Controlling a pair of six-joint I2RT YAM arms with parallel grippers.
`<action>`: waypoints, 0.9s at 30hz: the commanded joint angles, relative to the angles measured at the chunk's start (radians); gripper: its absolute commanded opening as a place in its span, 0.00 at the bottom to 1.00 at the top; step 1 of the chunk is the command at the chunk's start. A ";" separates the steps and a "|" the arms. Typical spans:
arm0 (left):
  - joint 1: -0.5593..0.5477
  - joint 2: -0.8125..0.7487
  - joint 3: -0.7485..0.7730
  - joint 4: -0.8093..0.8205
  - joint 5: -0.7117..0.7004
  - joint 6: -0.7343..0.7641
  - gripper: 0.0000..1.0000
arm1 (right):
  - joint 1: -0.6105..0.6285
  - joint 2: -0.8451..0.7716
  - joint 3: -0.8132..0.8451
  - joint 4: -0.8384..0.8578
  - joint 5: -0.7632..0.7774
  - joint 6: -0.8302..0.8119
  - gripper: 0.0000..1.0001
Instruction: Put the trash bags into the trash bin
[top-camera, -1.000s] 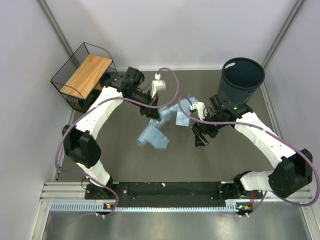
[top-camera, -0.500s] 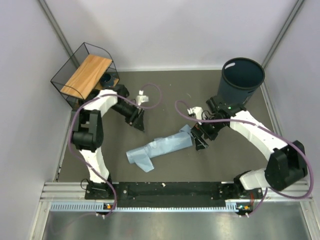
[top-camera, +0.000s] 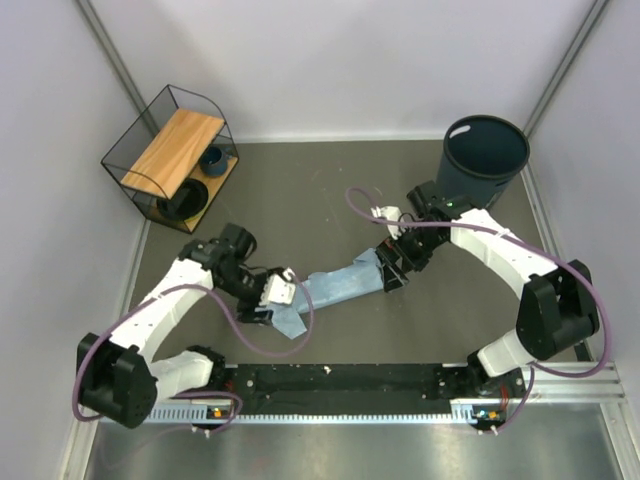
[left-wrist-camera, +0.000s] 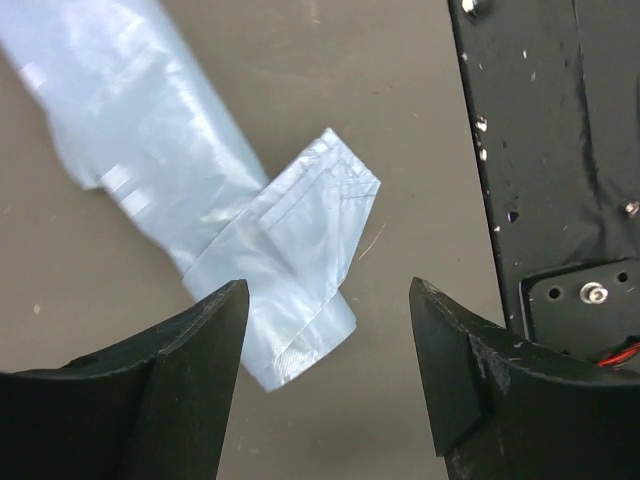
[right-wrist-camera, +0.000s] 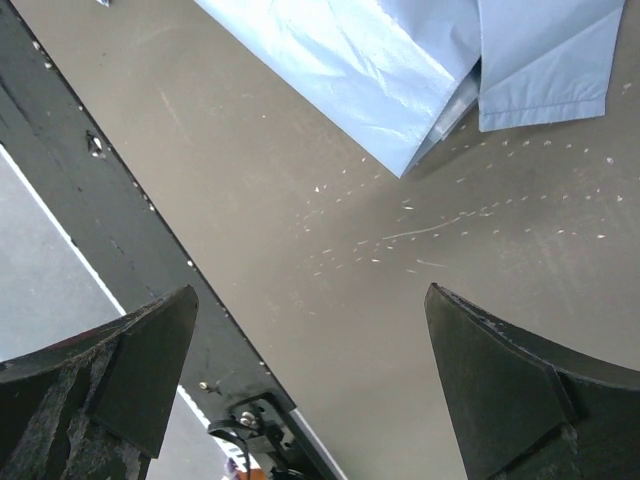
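My left gripper is to take hold next of the light-blue bundle's folded flap (top-camera: 292, 324) (left-wrist-camera: 325, 200), which sticks out at its near end toward the black base rail.
The trash bags (top-camera: 340, 285) lie flat on the table as one long light-blue bundle running from near left to far right. My left gripper (top-camera: 270, 314) hovers open over the bundle's folded near end. In the left wrist view that end (left-wrist-camera: 290, 300) lies on the table between the spread fingers (left-wrist-camera: 190, 380), touching neither. My right gripper (top-camera: 392, 272) stands open at the bundle's far right end. The right wrist view shows the bags (right-wrist-camera: 400, 60) ahead of the fingertips and bare table between them. The dark blue trash bin (top-camera: 485, 155) stands upright at the back right, past the right arm.
A black wire rack (top-camera: 168, 155) with two wooden shelves stands at the back left, holding a small dark cup. The black base rail (top-camera: 340, 380) runs along the near edge, close to the left gripper. Grey walls close the sides and back.
The bags dropped from the air onto the table. My left gripper opened, let them go and swung from the back to their near end. The right gripper barely moved.
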 joint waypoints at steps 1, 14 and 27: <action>-0.130 -0.048 -0.117 0.225 -0.067 0.106 0.72 | -0.049 0.002 0.033 0.007 -0.082 0.034 0.99; -0.390 0.099 -0.233 0.439 -0.235 0.178 0.77 | -0.063 -0.012 0.007 -0.001 -0.076 0.036 0.99; -0.410 0.310 -0.123 0.336 -0.311 0.240 0.27 | -0.072 -0.009 0.021 -0.010 -0.070 0.028 0.99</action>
